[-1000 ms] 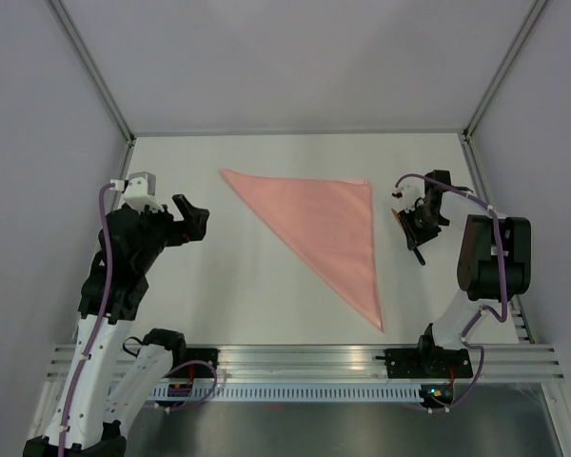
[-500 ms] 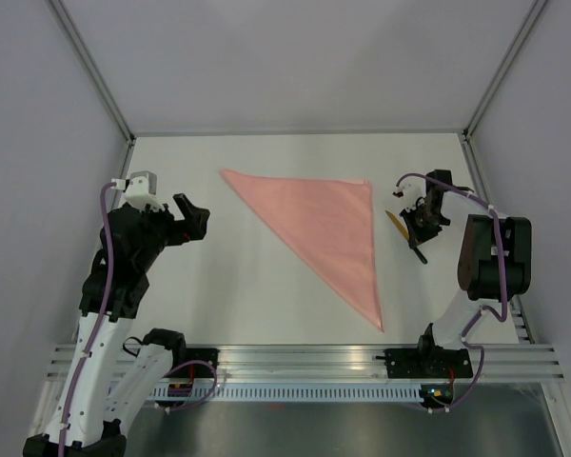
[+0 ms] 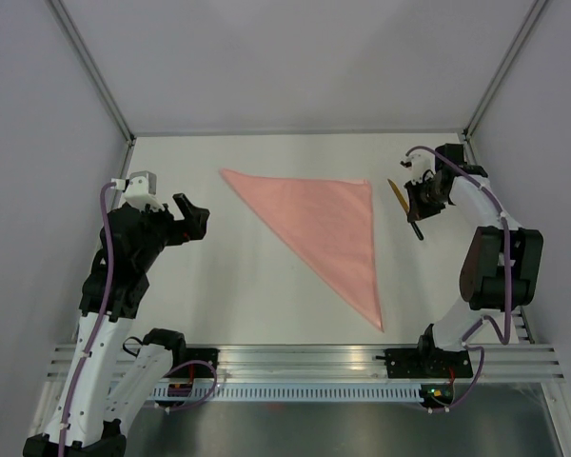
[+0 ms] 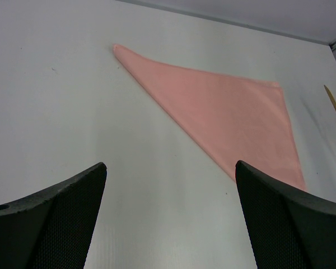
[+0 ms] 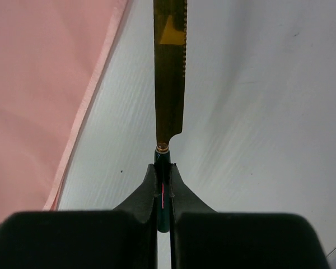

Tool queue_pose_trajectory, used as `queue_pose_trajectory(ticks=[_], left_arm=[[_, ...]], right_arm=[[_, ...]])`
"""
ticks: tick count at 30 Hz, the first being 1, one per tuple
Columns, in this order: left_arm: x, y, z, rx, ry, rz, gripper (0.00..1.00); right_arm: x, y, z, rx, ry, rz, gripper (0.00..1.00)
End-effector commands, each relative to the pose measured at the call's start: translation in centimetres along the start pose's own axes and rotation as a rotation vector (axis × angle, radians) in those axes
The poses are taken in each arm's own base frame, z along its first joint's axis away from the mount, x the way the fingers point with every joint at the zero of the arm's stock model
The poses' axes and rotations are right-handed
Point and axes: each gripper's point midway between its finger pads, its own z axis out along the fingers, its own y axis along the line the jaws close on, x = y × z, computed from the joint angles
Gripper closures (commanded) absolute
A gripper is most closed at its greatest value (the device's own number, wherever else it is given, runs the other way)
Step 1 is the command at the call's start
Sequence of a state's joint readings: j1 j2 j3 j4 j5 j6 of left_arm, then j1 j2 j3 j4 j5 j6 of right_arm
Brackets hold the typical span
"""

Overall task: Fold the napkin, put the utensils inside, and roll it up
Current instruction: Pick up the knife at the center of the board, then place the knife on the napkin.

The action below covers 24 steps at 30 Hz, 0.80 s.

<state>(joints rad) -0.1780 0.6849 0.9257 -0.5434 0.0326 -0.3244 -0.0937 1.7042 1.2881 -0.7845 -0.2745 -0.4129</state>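
Next, I release the knife from my right gripper just inside the middle of the pink napkin's long edge point(image 3: 293, 243).
The pale pink napkin point(image 3: 328, 228) lies flat, folded into a triangle, in the middle of the table; it also shows in the upper right part of the left wrist view point(image 4: 224, 112) and the left side of the right wrist view point(image 5: 33, 84). One of the utensils point(image 3: 398, 194), a knife with a golden serrated blade point(image 5: 169, 73) and a dark handle, is just right of the napkin's far right corner. My right gripper point(image 5: 163, 174) point(image 3: 413, 211) is shut on the dark handle, blade pointing away. My left gripper point(image 3: 195, 217) point(image 4: 171, 168) hangs open left of the napkin, holding nothing.
The white table point(image 3: 238, 286) is walled by a metal frame, whose right post point(image 3: 476, 152) stands close behind the right arm. The arms' rail point(image 3: 305, 367) runs along the near edge.
The right gripper shut on the knife's handle, then moved with it toward the table's far right corner. The left arm and the napkin stayed still.
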Motion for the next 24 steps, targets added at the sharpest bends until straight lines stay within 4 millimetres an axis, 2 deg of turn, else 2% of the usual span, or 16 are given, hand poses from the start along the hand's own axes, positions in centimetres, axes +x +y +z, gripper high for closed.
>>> queue_pose_trajectory(ticks=[1,7,8,10,11,13,14,20,24], left_arm=[[-0.7,-0.1,0.1,0.000,-0.028,-0.026,0.00],[-0.6,0.0,0.2,-0.008,-0.023,-0.026,0.00],[-0.5,0.1,0.3,-0.011,-0.021,-0.026,0.00],[-0.6,0.1,0.3,-0.012,-0.021,-0.026,0.00],[-0.5,0.1,0.3,-0.013,-0.020,-0.026,0.00],[-0.5,0.2,0.3,-0.015,-0.022,-0.026,0.00],[-0.5,0.2,0.3,-0.018,-0.020,-0.027,0.00],[-0.4,0.4,0.4,-0.025,-0.017,-0.023,0.00],[-0.4,0.4,0.5,-0.028,-0.014,-0.024,0.00]], right_arm=[[-2.2,1.8,-1.7,-0.013,-0.047,0.024,1.00],[-4.9,6.8,0.3,-0.065,-0.048,-0.022,1.00],[-5.3,8.5,1.0,-0.084,-0.045,-0.046,1.00],[-6.0,10.0,1.6,-0.083,-0.049,-0.041,0.99],[-6.0,11.7,2.2,-0.101,-0.042,-0.068,1.00],[-6.8,13.5,2.8,-0.115,-0.055,-0.088,1.00],[-7.1,15.1,3.5,-0.130,-0.054,-0.101,0.99],[-7.7,19.8,6.4,-0.175,-0.034,-0.149,1.00],[-8.8,22.2,6.4,-0.204,-0.063,-0.157,0.99]])
